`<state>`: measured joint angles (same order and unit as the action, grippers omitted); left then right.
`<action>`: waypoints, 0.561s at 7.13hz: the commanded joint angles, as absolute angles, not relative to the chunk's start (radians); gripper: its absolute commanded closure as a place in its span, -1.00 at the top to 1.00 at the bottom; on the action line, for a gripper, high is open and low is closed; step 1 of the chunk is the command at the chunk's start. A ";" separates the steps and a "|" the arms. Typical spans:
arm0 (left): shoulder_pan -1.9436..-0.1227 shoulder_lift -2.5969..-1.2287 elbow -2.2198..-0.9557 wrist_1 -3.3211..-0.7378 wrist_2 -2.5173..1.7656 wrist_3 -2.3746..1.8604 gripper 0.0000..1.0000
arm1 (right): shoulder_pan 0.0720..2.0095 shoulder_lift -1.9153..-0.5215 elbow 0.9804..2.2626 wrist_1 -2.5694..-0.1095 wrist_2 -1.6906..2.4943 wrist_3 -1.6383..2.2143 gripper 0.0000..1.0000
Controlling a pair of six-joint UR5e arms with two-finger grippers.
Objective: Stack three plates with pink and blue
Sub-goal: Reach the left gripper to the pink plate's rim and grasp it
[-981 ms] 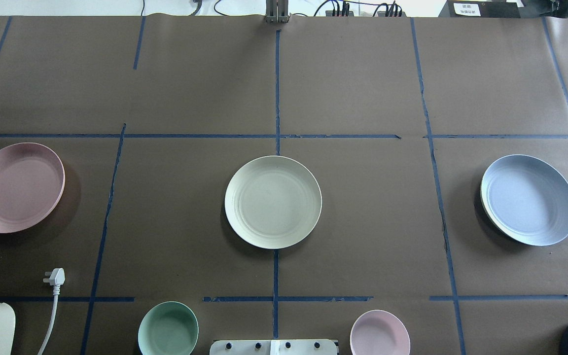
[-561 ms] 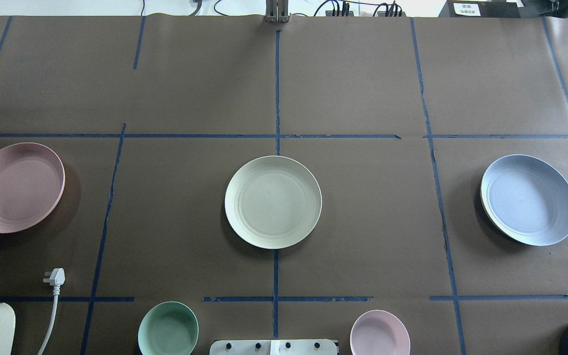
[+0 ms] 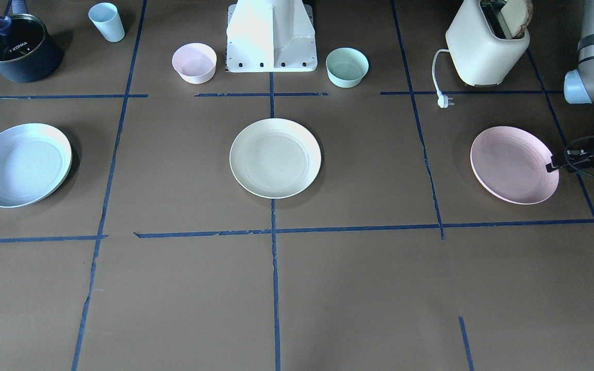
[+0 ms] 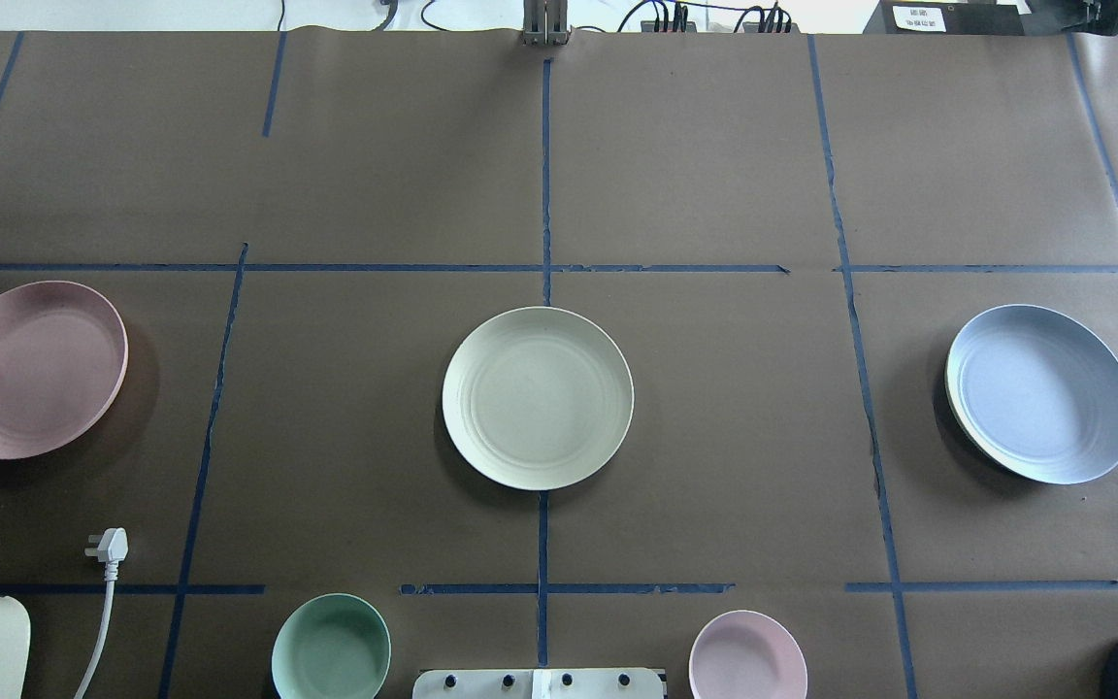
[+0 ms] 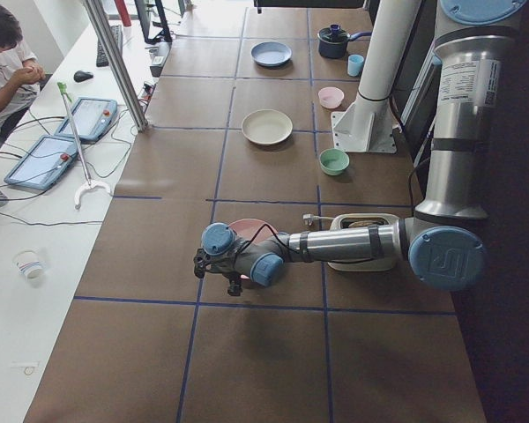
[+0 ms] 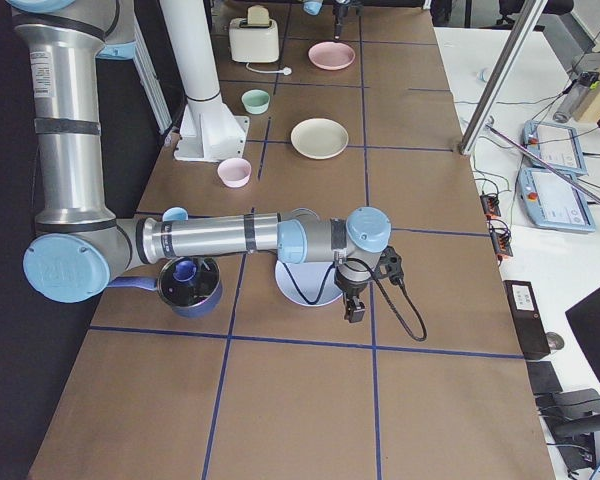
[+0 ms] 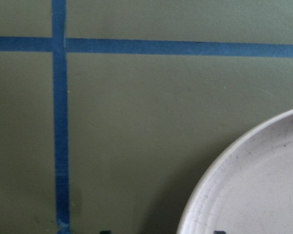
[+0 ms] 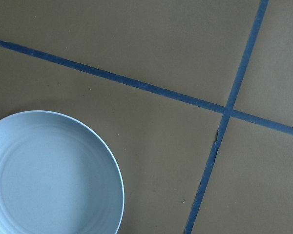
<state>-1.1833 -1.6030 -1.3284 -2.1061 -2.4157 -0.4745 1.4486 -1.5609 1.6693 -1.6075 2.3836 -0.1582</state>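
My left gripper needs to let go of the pink plate on top of the cream plate [image 3: 275,157] in the middle of the table.
The cream plate [image 4: 538,398] lies at the table's middle. The pale pink plate [image 4: 32,369] lies far left and the pale blue plate [image 4: 1040,393] far right, each flat and apart from the others. My left gripper [image 3: 552,167] is low at the pink plate's [image 3: 513,164] outer rim. In the left wrist view its two tips show far apart at the bottom edge, either side of the rim [image 7: 254,185], so it is open. My right gripper [image 6: 352,308] hangs beside the blue plate [image 6: 305,285]. It is open; its wrist view shows only the blue plate [image 8: 49,175].
Near the robot base [image 3: 271,36] stand a small pink bowl [image 3: 194,62] and a mint bowl [image 3: 347,66]. A toaster [image 3: 485,44] with its loose plug [image 3: 444,101] stands behind the pink plate. A dark pot [image 3: 16,49] and a blue cup [image 3: 106,21] stand behind the blue plate.
A black tip of my left gripper has come into the overhead view at the left edge, next to the pink plate. The plates have not moved.
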 commanded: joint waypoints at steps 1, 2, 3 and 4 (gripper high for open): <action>-1.151 -1.627 -1.327 -2.111 -2.419 -0.474 -0.90 | 1.428 -1.559 1.648 -1.601 2.388 -0.160 1.00; -1.149 -1.652 -1.338 -2.120 -2.424 -0.477 -1.00 | 1.428 -1.557 1.657 -1.600 2.388 -0.156 1.00; -1.149 -1.675 -1.373 -2.128 -2.538 -0.479 -1.00 | 1.428 -1.555 1.664 -1.600 2.388 -0.156 1.00; -1.147 -1.756 -1.377 -2.128 -2.675 -0.483 -1.00 | 1.428 -1.552 1.670 -1.600 2.393 -0.156 1.00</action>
